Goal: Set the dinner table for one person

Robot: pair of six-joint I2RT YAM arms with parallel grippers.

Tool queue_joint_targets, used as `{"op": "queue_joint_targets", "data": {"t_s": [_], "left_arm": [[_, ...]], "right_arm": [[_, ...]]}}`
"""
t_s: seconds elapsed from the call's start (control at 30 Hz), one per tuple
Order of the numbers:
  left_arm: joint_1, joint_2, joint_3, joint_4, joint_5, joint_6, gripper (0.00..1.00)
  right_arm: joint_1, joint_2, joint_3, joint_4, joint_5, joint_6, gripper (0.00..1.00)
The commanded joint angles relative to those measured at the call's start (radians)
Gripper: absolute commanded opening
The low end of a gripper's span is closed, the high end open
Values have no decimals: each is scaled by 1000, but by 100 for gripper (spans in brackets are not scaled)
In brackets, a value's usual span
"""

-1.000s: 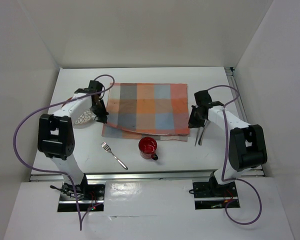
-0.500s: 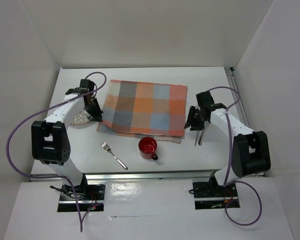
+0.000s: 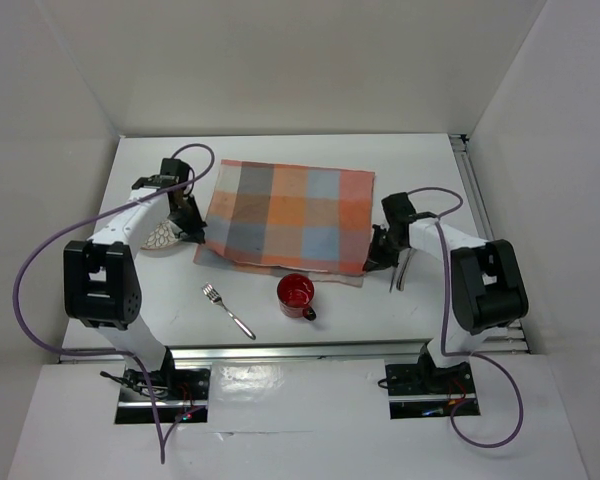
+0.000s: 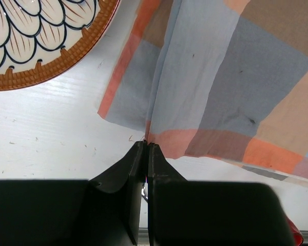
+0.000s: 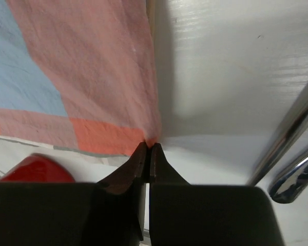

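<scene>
The corner of the lower layer pokes out past the mat's upper layer, so the robot's left gripper will open, take the mat further in and square [image 4: 170,115] up the layers.
An orange-and-blue checked cloth mat [image 3: 285,215] lies spread on the white dinner table [image 3: 310,150]. My left gripper [image 3: 197,238] is shut on the mat's near left corner [image 4: 146,134]. My right gripper [image 3: 372,258] is shut on its near right corner [image 5: 150,139]. A patterned plate [image 3: 163,238] with a brown rim lies left of the mat, partly under my left arm; it also shows in the left wrist view [image 4: 41,36]. A red mug [image 3: 296,296] stands in front of the mat. A fork [image 3: 228,310] lies near left. Metal cutlery [image 3: 400,270] lies by my right gripper.
White walls enclose the table on three sides. An aluminium rail [image 3: 300,350] runs along the near edge and another [image 3: 470,180] along the right edge. The red mug shows at the lower left of the right wrist view [image 5: 33,171].
My left gripper has drawn the mat's near edge to the left. My left gripper moved left and back; my right gripper moved left and nearer.
</scene>
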Motion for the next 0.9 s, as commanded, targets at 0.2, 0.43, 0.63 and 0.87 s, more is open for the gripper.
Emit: {"op": "queue_joint_targets", "data": {"t_s": [0.2, 0.43, 0.63, 0.87], "left_arm": [[21, 15, 152, -41, 10, 23, 0], [41, -5, 136, -50, 10, 32, 0], [41, 17, -19, 22, 10, 11, 2], [21, 49, 29, -1, -48, 21, 83]], "right_arm": [[7, -190, 142, -85, 104, -9, 0], [59, -237, 95, -125, 56, -28, 0], [106, -225, -82, -73, 45, 14, 0], [106, -179, -65, -75, 122, 25, 60]]}}
